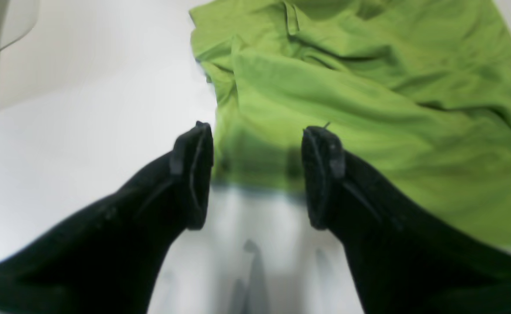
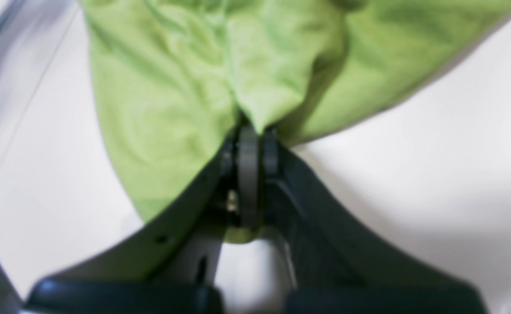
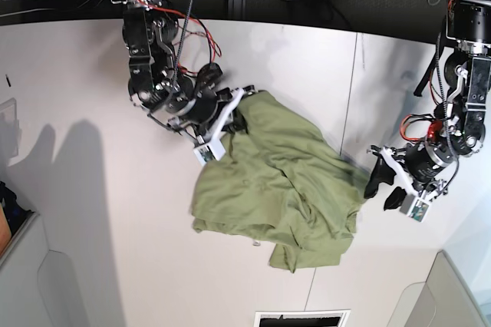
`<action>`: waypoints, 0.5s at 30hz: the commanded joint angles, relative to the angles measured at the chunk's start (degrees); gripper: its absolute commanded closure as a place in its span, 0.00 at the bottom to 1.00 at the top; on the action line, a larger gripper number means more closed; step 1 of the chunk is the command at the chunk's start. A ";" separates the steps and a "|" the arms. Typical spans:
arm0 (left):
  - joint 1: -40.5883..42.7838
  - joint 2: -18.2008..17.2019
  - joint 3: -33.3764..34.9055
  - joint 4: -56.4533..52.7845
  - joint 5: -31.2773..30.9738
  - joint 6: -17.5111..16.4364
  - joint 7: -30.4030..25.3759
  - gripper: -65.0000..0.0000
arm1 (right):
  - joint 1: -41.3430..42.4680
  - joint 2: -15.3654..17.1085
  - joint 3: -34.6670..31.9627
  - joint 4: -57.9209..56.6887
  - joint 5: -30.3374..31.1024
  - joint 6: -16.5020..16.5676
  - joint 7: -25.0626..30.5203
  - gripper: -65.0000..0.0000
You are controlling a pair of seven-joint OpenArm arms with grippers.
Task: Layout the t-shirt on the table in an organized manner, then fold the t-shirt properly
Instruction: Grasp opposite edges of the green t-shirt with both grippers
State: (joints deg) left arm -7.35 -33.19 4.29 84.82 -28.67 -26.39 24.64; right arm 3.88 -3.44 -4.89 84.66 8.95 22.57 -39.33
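Next, my right gripper lets go of the t-shirt's corner on the bare white table (image 3: pixel 110 138) beside the rounded tip of the long grey shadow.
The olive-green t-shirt (image 3: pixel 280 185) lies crumpled and wrinkled in the middle of the white table (image 3: pixel 92 112). My right gripper (image 3: pixel 236 117) is at the shirt's far left corner. In the right wrist view this gripper (image 2: pixel 253 133) is shut on a pinched fold of the t-shirt (image 2: pixel 172 87), and the cloth fans out from the jaws. My left gripper (image 3: pixel 383 187) stands open just off the shirt's right edge. In the left wrist view its two black fingers (image 1: pixel 194 174) are spread wide, with the hem of the t-shirt (image 1: pixel 369 87) lying between the tips and the table (image 1: pixel 85 131) beneath.
A thin seam (image 3: pixel 354 97) runs across the tabletop and under the right part of the shirt. A dark slot (image 3: pixel 301 318) sits at the near edge. Grey panels stand at the lower left (image 3: pixel 46 281) and lower right (image 3: pixel 449 296). Red and black cables (image 3: pixel 196 28) hang by the right arm's base.
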 commanded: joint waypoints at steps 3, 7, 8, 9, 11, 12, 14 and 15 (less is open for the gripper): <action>-5.20 0.52 5.11 -2.51 2.91 0.39 -3.23 0.46 | -3.98 2.86 0.04 6.67 -0.42 -0.02 -2.43 1.00; -9.60 3.50 11.61 -7.15 7.37 1.14 -4.11 0.46 | -10.10 5.70 0.04 11.13 -0.35 -0.02 -2.45 1.00; -10.43 4.33 12.96 -8.26 8.50 1.27 -4.31 0.46 | -11.37 6.03 0.07 11.96 -0.39 0.00 -2.47 1.00; -11.15 5.11 14.19 -9.35 9.46 1.70 -4.63 0.46 | -12.48 6.54 0.04 12.72 -0.35 0.00 -2.32 1.00; -12.33 6.45 16.22 -11.43 12.28 3.63 -5.75 0.46 | -14.29 7.30 0.07 14.38 -0.39 0.00 -2.14 1.00; -12.70 6.93 16.92 -12.37 13.81 4.22 -6.19 0.46 | -14.95 7.69 0.04 15.04 -0.37 0.00 -2.01 1.00; -12.98 7.85 17.73 -13.94 16.65 4.31 -6.91 0.46 | -15.54 8.35 0.07 15.78 -0.37 0.00 -1.86 1.00; -12.94 8.20 18.14 -14.53 17.64 4.28 -6.97 0.46 | -15.69 8.52 0.09 15.85 -0.44 0.00 -1.68 1.00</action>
State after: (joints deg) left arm -18.65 -24.71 22.68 69.60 -10.72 -22.44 19.11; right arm -11.86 4.78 -4.91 100.07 9.74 22.74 -39.62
